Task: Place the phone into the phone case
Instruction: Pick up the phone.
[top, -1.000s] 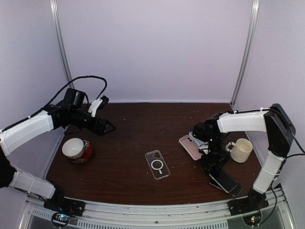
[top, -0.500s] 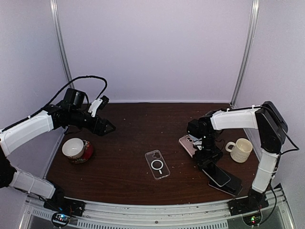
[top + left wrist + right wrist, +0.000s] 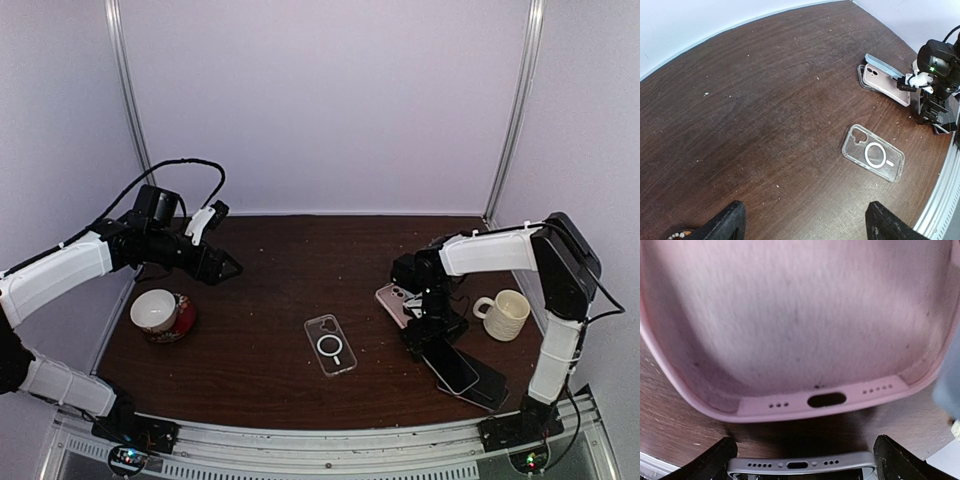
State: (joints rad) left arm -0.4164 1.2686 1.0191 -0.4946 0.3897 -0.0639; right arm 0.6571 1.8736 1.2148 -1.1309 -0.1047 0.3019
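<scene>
My right gripper spans the phone's side edges that must enter the case. So next my left gripper takes the phone before my right gripper pinches the phone's flat sides [image 3: 453,367].
My right gripper [image 3: 432,335] is shut on a dark phone with a silver frame [image 3: 452,368]. In the right wrist view the phone's port edge [image 3: 800,465] sits between my fingertips [image 3: 715,460]. Just beyond it lies an open pink phone case [image 3: 800,330], hollow side toward the camera. In the top view the pink case [image 3: 398,303] lies just left of the right gripper. A clear case with a white ring [image 3: 331,344] lies at the table's middle and shows in the left wrist view [image 3: 872,153]. My left gripper [image 3: 225,268] is open and empty, high at the back left.
A white cup on a red saucer [image 3: 158,312] stands at the left. A cream mug [image 3: 507,313] stands at the right. A second dark flat device [image 3: 487,386] lies under the phone's near end. A bluish case [image 3: 882,66] lies against the pink one.
My right gripper has moved left and toward the pink case, dragging the phone with it. The left arm has not moved.
</scene>
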